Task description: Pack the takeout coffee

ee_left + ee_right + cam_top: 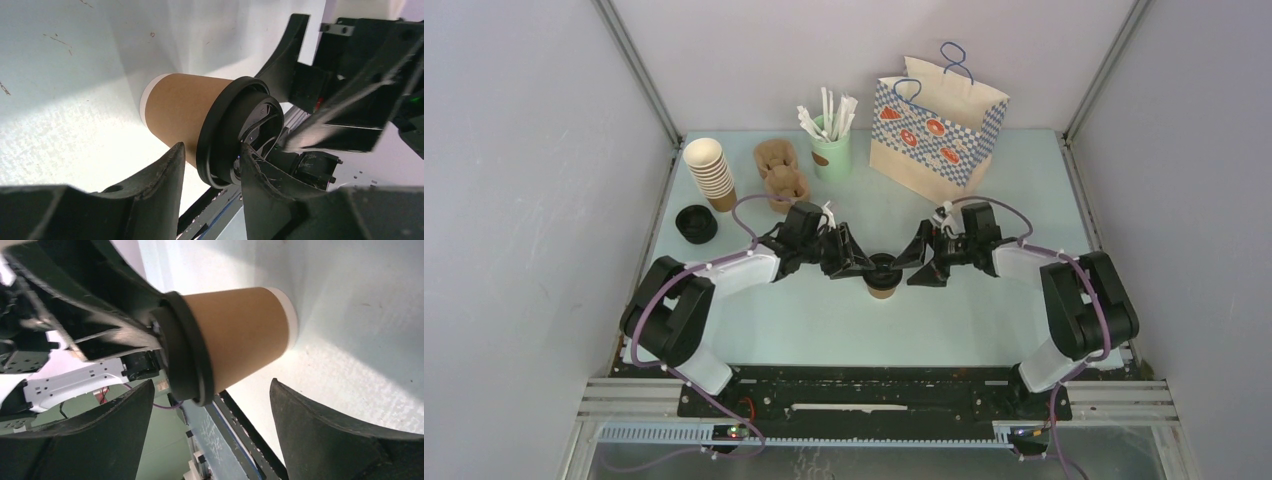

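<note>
My left gripper straddles the edge of the black lid, so it should open and grip the lid's full width [883, 272] before carrying the coffee toward the carriers.
One takeout coffee [883, 286], a brown kraft cup under a black lid [883, 267], stands upright mid-table between both arms. My left gripper [862, 267] reaches it from the left. In the left wrist view this gripper [212, 150] straddles the lid's rim [210, 135]: one finger lies against the lid's top, the other sits beside the cup wall [180, 112] with a small gap. My right gripper [916, 268] is at the cup's right side. In its wrist view it [212, 385] is wide open, with the cup [240, 335] just beyond its fingertips, apart from both.
A checked paper bag [939, 125] stands open at the back right. Along the back left are a stack of lidless cups [709, 172], a stack of black lids [696, 223], cardboard cup carriers [781, 172] and a green cup of wrapped stirrers [831, 148].
</note>
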Robot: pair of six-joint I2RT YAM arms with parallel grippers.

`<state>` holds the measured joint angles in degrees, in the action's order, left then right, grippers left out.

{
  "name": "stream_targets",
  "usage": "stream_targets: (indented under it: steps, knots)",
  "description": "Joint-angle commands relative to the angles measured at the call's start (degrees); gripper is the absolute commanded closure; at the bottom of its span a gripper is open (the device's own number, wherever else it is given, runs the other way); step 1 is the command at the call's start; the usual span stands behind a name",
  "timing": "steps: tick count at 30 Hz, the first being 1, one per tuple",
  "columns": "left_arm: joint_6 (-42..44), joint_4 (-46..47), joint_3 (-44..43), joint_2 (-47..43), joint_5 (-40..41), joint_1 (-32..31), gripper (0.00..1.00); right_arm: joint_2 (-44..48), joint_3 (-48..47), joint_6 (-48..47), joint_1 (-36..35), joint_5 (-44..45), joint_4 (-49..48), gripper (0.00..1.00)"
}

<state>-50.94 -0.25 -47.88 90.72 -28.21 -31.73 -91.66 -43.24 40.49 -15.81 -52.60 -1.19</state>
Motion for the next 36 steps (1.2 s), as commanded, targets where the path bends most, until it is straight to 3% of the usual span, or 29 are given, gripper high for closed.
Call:
stream_targets:
  steps: [1, 8, 11, 13, 14, 19, 22, 26, 31, 36]
  knots:
    - [6.14, -15.93, 3.15, 4.15, 9.76, -0.27, 0.53, -3.65, 1.86, -1.76, -1.67, 2.92, -0.87, 0.10]
    - [6.42, -16.36, 3.03, 3.60, 10.21, -0.27, 0.53, -12.49, 6.42, -1.54, -2.25, 7.21, -6.71, 0.32]
    - [8.16, -18.67, 1.13, 2.17, 10.38, -0.40, 0.50, -6.59, 6.09, -0.20, -2.56, 5.10, -6.32, 0.20]
    - [9.58, -21.26, -1.12, -0.23, 10.92, -0.44, 0.40, 0.06, 4.40, 1.00, -2.29, 3.68, -3.87, 0.04]
    - [10.27, -22.65, -2.41, -1.70, 11.39, -0.44, 0.34, 3.01, 3.56, 1.15, -1.94, 3.12, -1.85, 0.01]
    - [13.83, -30.48, -9.65, -7.45, 17.23, -0.36, 0.09, 10.77, -2.40, -2.27, 1.76, 1.62, 10.68, 0.00]
    - [14.33, -33.75, -12.48, -11.52, 21.23, -0.88, 0.01, 14.73, -5.07, -7.80, 5.32, 3.53, 21.19, 0.00]
    - [18.00, -37.96, -18.15, -13.34, 27.99, -6.19, 0.00, 20.10, -6.35, -16.32, 10.05, 8.21, 32.06, 0.00]
    - [22.94, -43.72, -29.15, -3.73, 29.55, -12.73, 0.00, 23.45, -6.45, -23.33, 11.24, 14.01, 42.02, 0.00]
    - [26.26, -46.88, -38.19, 4.24, 32.94, -17.80, 0.00, 28.68, -5.55, -24.20, 11.33, 16.49, 44.37, 0.00]
